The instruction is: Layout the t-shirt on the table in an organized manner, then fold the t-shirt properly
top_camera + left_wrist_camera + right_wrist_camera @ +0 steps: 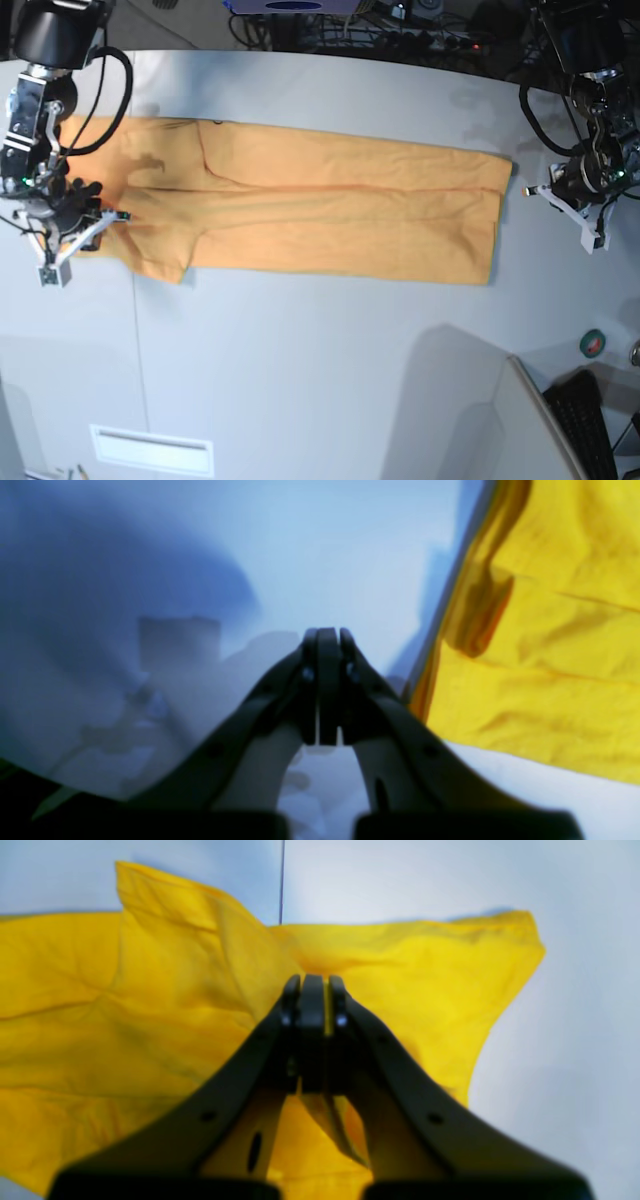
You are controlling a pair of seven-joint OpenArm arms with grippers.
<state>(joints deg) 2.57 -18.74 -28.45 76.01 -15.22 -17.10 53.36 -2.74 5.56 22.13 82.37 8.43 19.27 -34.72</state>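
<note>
A corner of the t-shirt sticks out past the front edge of the piece of cloth, so next my right gripper grabs the cloth [128, 178] behind it and pulls the corner back inside.
The orange-yellow t-shirt [340, 215] lies on the white table [320, 350] as a long strip running left to right, sides folded in. My right gripper [105, 215] is at the strip's left end; in the right wrist view the right gripper [314, 990] is shut with a sliver of t-shirt [150, 1015] cloth pinched between its pads. My left gripper [530, 190] hovers just off the strip's right end. In the left wrist view the left gripper [328, 640] is shut on nothing, with the t-shirt [550, 630] edge to its right.
A thin dark seam [135, 330] crosses the table on the left. A green tape roll [593, 342], a keyboard [585, 420] and a slanted grey panel [520, 420] sit at the front right. Cables [400, 20] run along the far edge.
</note>
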